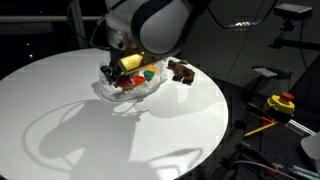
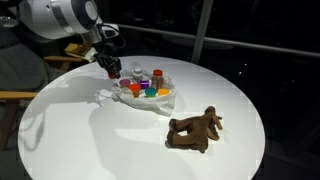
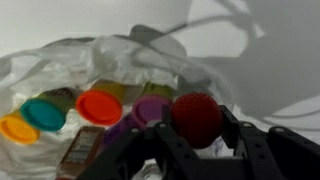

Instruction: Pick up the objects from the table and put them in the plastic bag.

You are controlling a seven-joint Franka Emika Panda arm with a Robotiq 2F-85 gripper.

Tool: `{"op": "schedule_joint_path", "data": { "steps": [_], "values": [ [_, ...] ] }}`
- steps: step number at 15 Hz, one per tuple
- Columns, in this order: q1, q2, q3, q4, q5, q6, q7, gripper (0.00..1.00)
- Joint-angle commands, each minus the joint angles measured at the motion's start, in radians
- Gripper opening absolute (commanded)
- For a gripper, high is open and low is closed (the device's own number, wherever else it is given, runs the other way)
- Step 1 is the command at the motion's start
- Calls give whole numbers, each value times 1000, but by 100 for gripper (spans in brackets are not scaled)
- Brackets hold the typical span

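Note:
The red ball, now held just above the bag, will be let go by my gripper in the plastic bag (image 1: 140, 72) (image 3: 78, 117), between the teal lid and the red-orange lid.
In the wrist view my gripper (image 3: 198, 120) is shut on a red ball (image 3: 196, 110), one finger on each side of it. Right below and behind it lies the wrinkly white plastic bag (image 3: 60, 55), holding an orange lid (image 3: 17, 128), a teal lid (image 3: 44, 113), a red-orange lid (image 3: 99, 106) and a purple cup (image 3: 150, 110). Both exterior views show the gripper (image 1: 111, 69) (image 2: 110, 68) low over one edge of the bag (image 1: 152, 88) (image 2: 110, 97). A brown toy animal (image 1: 180, 71) (image 2: 195, 130) lies on the table beside the bag.
The round white table (image 1: 90, 140) (image 2: 100, 150) ends in a curved edge on all sides. Off the table stand a yellow and red device (image 1: 280, 102) and an orange tool (image 1: 262, 125). A wooden chair (image 2: 15, 95) sits beside the table.

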Motion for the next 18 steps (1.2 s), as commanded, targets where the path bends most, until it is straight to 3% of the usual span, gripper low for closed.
{"op": "schedule_joint_path", "data": {
  "steps": [1,7,11,12,13,16,18],
  "values": [
    [-14,-5,-103,68,-57,-2,108,23],
    [-130,91,-120,133,-40,5,137,23],
    [-147,140,-117,160,-27,1,161,24],
    [-148,143,-116,166,-24,2,168,73],
    [-144,143,-118,164,-25,8,178,74],
    [-129,127,-134,149,-36,37,212,94],
    [-119,113,-150,130,-40,69,239,100]
  ]
}}
